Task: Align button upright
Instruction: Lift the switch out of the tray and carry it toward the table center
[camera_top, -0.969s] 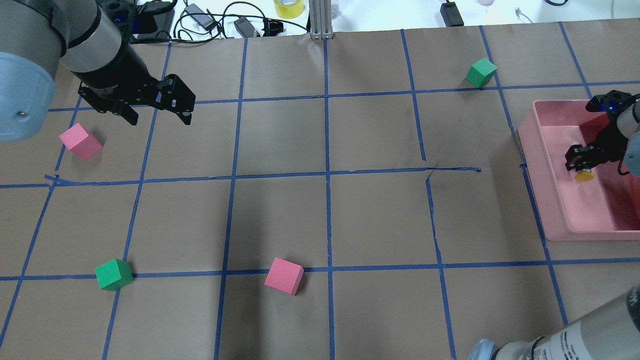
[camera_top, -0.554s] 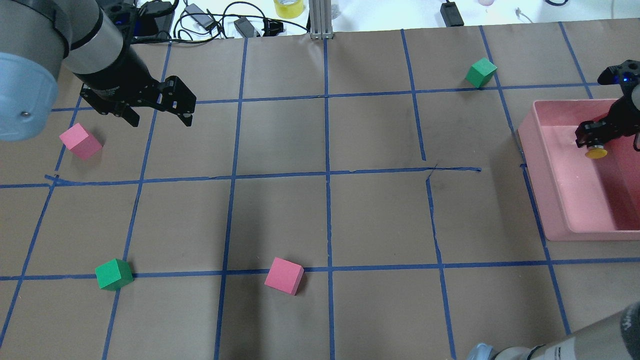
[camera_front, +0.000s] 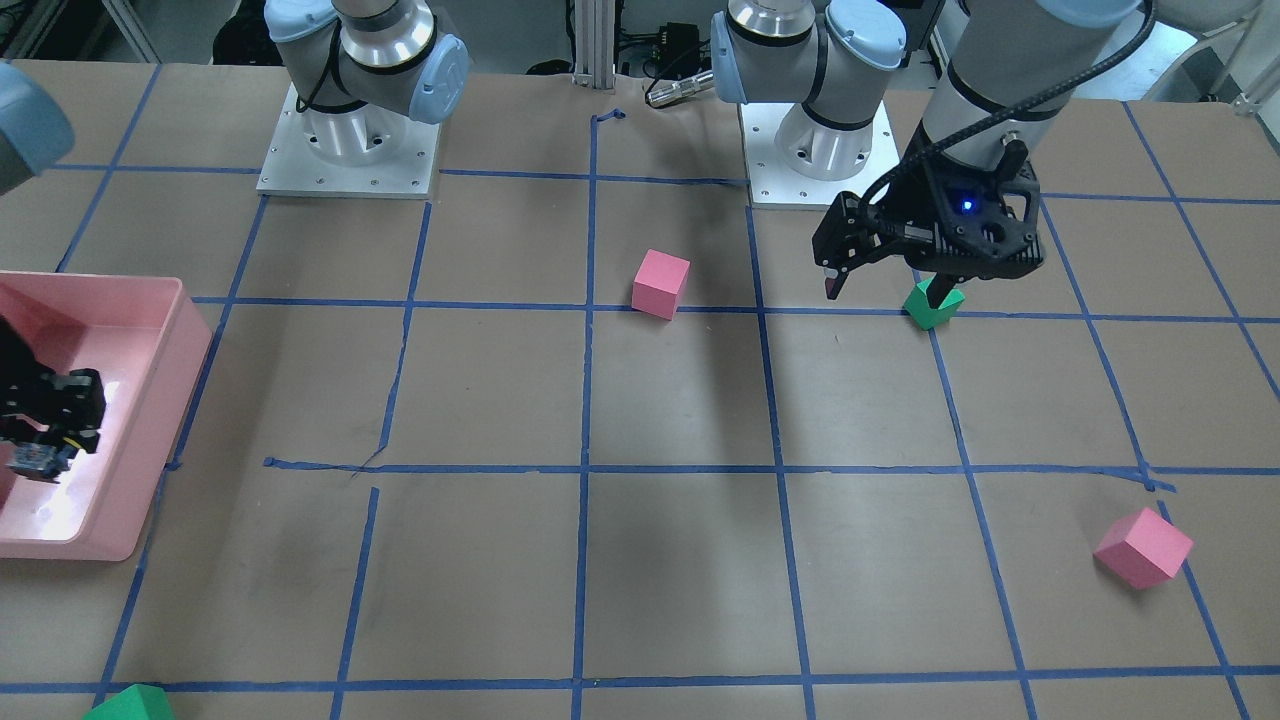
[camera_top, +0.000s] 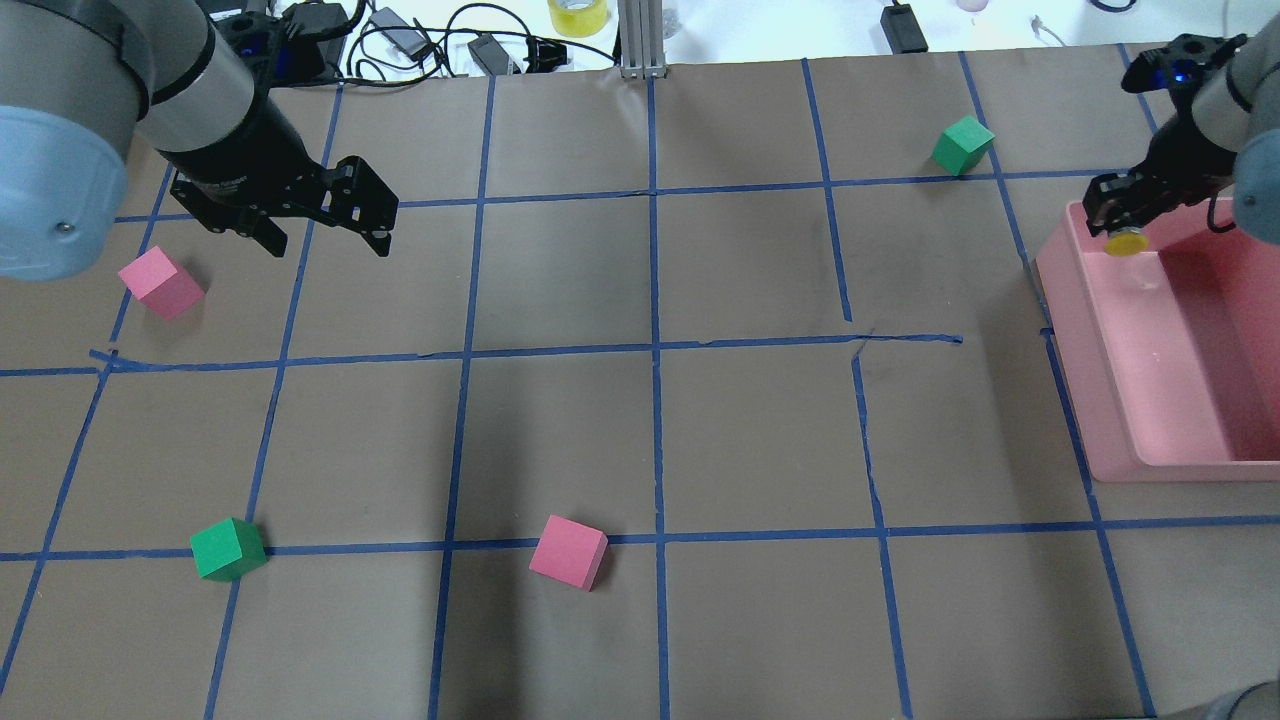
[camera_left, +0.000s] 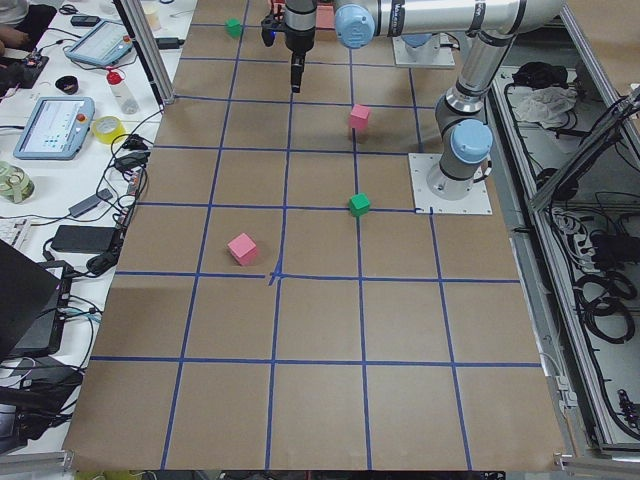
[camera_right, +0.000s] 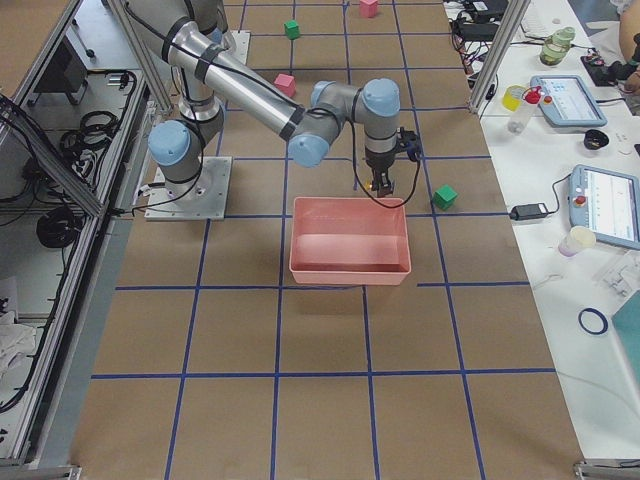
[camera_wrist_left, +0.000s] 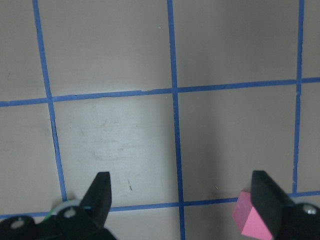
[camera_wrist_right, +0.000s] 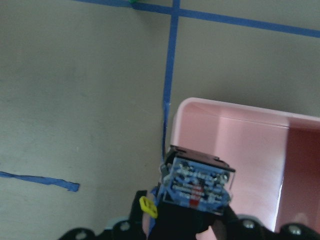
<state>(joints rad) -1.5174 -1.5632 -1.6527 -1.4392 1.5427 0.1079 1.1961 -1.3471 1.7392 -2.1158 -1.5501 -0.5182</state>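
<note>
Next, I set the button on the blue tape crossing in the middle of the table (camera_front: 603, 469) with my right gripper.
My right gripper (camera_top: 1122, 212) is shut on the button (camera_top: 1127, 241) and holds it in the air over the far left corner of the pink bin (camera_top: 1090, 340). The yellow cap shows just below the fingers in the overhead view. In the right wrist view the silvery-blue base block (camera_wrist_right: 198, 183) faces the camera. In the front-facing view the right gripper (camera_front: 45, 415) is at the left edge, over the bin (camera_front: 150, 440). My left gripper (camera_top: 326, 243) is open and empty, hovering above the table at the far left; it also shows in the left wrist view (camera_wrist_left: 182, 200).
Two pink cubes (camera_top: 160, 283) (camera_top: 568, 551) and two green cubes (camera_top: 228, 549) (camera_top: 962, 144) lie on the brown, blue-taped table. One pink cube (camera_wrist_left: 252, 220) is beside a left finger. Cables and a tape roll lie past the far edge.
My right gripper has lifted the button out of the bin's middle and carried it toward the bin's far left corner. The left gripper has barely moved.
</note>
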